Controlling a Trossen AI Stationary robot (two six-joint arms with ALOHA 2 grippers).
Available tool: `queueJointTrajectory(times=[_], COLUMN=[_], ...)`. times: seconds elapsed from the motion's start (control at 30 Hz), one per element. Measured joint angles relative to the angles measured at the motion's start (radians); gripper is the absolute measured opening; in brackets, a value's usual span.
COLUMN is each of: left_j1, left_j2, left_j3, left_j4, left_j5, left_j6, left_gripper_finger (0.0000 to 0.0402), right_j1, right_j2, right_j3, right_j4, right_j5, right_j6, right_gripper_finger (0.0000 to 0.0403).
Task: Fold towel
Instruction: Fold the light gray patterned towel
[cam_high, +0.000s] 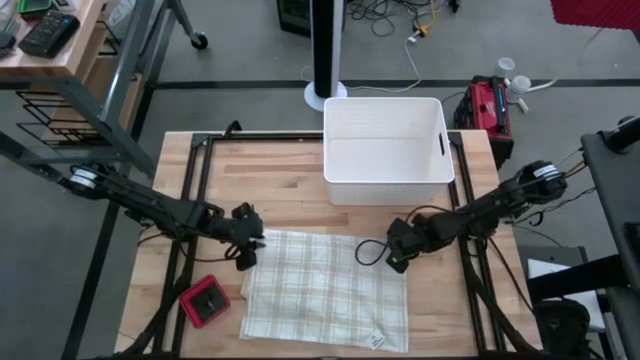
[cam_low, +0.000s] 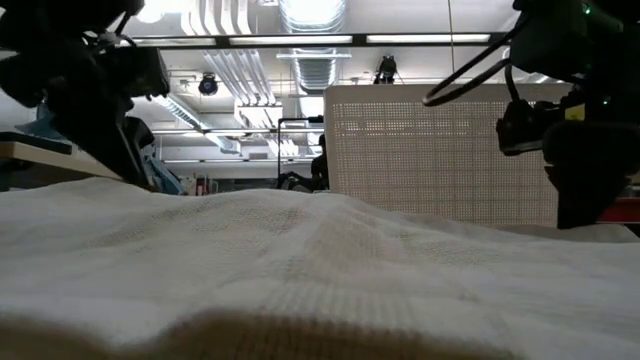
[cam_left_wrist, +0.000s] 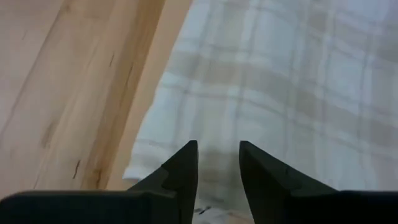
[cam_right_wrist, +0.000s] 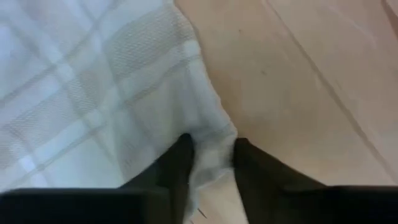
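Observation:
My left gripper will back up and pinch that corner (cam_left_wrist: 138, 168) before folding, as its open fingers are over flat cloth inward of the towel's far corner.
A pale plaid towel (cam_high: 325, 290) lies spread flat on the wooden table; it also fills the low view's foreground (cam_low: 300, 270). My left gripper (cam_high: 248, 252) stands open over the towel's far left corner (cam_left_wrist: 143, 163), with cloth showing in the gap (cam_left_wrist: 219, 168) and nothing held. My right gripper (cam_high: 397, 258) points steeply down at the towel's far right corner (cam_right_wrist: 205, 134). Its fingers are still apart, one on each side of the cloth's edge. My right gripper comes from above onto the towel's far right corner. One finger (cam_right_wrist: 180, 158) is over the cloth and the other (cam_right_wrist: 245, 158) is at its edge beside bare wood. A small ridge of cloth (cam_right_wrist: 212, 163) stands up between them. The rest of the towel lies flat.
A white plastic bin (cam_high: 385, 150) stands at the table's far edge, right of centre. A small red and black object (cam_high: 205, 303) lies near the left front, beside the towel. Black frame rails (cam_high: 195, 190) run along the table's sides. Bare wood (cam_high: 270, 185) lies between bin and towel.

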Motion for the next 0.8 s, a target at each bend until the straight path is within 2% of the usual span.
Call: queueJointTrajectory(times=[0.13,0.17,0.37,0.5,0.63,0.8], left_j1=[0.011,0.014,0.029,0.038,0.037,0.031], left_j2=[0.0,0.0,-0.006,-0.005,-0.005,-0.017], left_j3=[-0.039,-0.051,-0.071,-0.07,-0.07,-0.07], left_j4=[0.004,0.016,0.107,0.101,0.084,0.12], left_j5=[-0.021,-0.037,-0.074,-0.033,-0.022,-0.021], left_j6=[0.004,0.004,0.05,0.078,0.088,0.113], left_gripper_finger=[0.0107,0.0105,0.0097,0.0085,0.0058,0.0006], right_j1=[0.001,0.001,0.008,0.013,0.042,0.091], right_j2=[0.001,0.001,-0.017,-0.036,-0.037,-0.038], right_j3=[-0.003,-0.002,0.037,0.103,0.165,0.209], right_j4=[0.012,0.012,-0.014,-0.047,-0.079,-0.089], right_j5=[-0.011,-0.012,-0.034,-0.033,-0.03,-0.024], right_j6=[-0.006,-0.011,-0.043,-0.062,-0.095,-0.089], right_gripper_finger=[0.0022,0.0013,0.0005,0.0003,0.0002,0.0001])
